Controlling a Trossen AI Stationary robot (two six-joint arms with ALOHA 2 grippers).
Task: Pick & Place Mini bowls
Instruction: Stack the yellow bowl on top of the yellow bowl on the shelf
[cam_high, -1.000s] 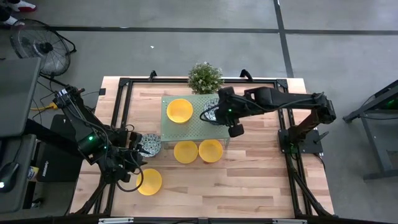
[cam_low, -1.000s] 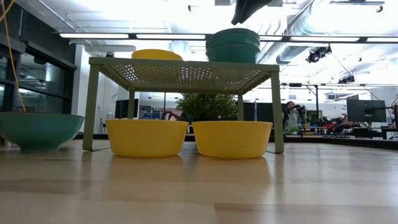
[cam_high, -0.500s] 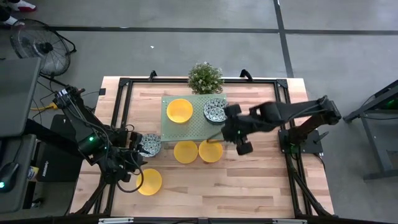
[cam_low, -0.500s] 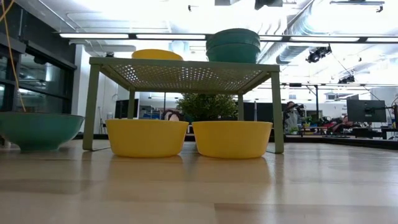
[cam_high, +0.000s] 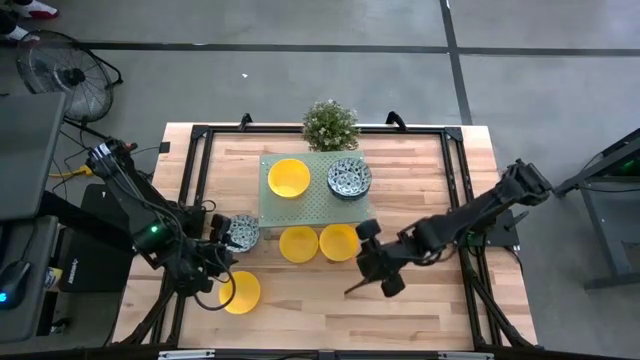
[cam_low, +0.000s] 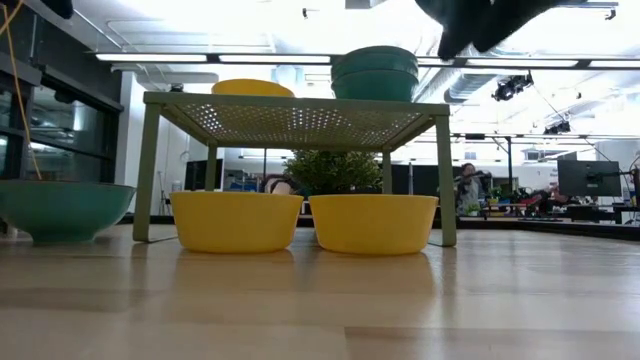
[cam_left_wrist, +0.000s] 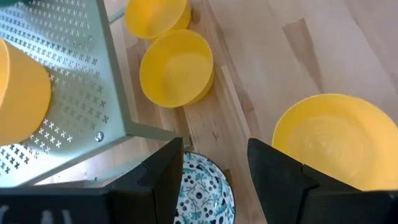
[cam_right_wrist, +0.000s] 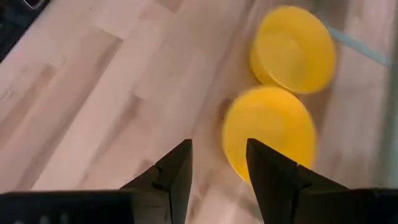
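Observation:
The yellow bowl's near-side rim (cam_high: 346, 259) (cam_right_wrist: 227, 147) will be gripped by my right gripper, which will take the bowl at the rack's near edge that is closest to it.
A green perforated rack (cam_high: 312, 205) stands mid-table. On top of it sit one yellow bowl (cam_high: 288, 178) and a stack of patterned bowls (cam_high: 349, 178). Two yellow bowls (cam_high: 298, 243) (cam_high: 338, 242) rest on the table at the rack's near edge. A patterned bowl (cam_high: 241, 232) and another yellow bowl (cam_high: 240, 292) lie on the table to the rack's left. My left gripper (cam_high: 222, 262) hovers open between these two; in its wrist view the patterned bowl (cam_left_wrist: 202, 193) shows below its open fingers. My right gripper (cam_high: 362, 278) is open above bare wood, near side of the two yellow bowls (cam_right_wrist: 270, 134).
A small potted plant (cam_high: 330, 124) stands behind the rack at the far edge. Black frame rails (cam_high: 200, 160) border the tabletop. The near half of the wooden table (cam_high: 320, 315) shows bare boards. In the low view, part of the right arm (cam_low: 480, 20) hangs above the rack.
My right gripper has drawn away from the patterned stack on the rack, moving toward the table's near edge and down, and now hangs over the wood in front of the two yellow bowls. The stack stays on the rack. The left arm has hardly moved.

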